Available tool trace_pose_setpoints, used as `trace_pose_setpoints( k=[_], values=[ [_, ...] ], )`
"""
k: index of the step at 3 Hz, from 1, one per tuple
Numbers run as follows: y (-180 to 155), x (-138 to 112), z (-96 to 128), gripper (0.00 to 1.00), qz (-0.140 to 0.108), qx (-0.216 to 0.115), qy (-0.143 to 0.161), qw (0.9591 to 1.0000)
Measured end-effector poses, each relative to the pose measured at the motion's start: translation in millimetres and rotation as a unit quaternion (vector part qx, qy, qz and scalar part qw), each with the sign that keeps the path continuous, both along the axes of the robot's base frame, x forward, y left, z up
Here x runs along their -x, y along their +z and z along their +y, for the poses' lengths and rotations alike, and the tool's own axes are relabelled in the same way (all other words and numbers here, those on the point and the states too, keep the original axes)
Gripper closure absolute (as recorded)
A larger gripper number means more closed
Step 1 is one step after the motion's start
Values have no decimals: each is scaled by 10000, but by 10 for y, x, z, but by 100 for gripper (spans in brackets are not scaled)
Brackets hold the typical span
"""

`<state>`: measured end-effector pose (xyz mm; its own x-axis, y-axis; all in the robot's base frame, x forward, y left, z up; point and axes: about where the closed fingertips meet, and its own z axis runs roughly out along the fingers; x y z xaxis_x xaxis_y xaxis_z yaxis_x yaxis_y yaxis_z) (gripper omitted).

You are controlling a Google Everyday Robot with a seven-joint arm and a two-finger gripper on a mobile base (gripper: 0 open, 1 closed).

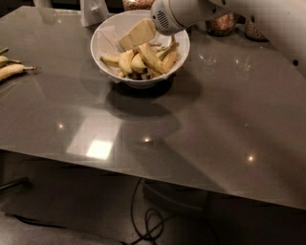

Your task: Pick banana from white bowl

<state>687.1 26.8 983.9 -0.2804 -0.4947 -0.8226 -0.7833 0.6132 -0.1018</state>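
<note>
The far end of the longest banana (146, 51), slanted across the middle of the white bowl's pile, is next for my gripper to go to and close on.
The white bowl (103, 36) stands at the far middle of the grey table and holds several yellow bananas. The longest banana (152, 57) lies slanted across the middle of the pile, its darker end toward the bowl's right front. My gripper (131, 40), tan-coloured on a white arm that comes in from the upper right, hangs inside the bowl's far half. It is just above and behind the bananas, up and to the left of the long one. It holds nothing that I can see.
More bananas (10, 69) lie loose at the table's left edge. Glass jars of grains (222, 24) stand behind the bowl at the right, and a white object (93, 10) stands at its far left. Cables (150, 222) lie on the floor under the table.
</note>
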Motion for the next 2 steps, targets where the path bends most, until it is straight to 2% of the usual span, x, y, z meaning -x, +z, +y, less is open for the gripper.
trace_pose_setpoints(
  k=[2],
  values=[
    [-405, -124, -221, 2, 328, 306, -488, 9978]
  ],
)
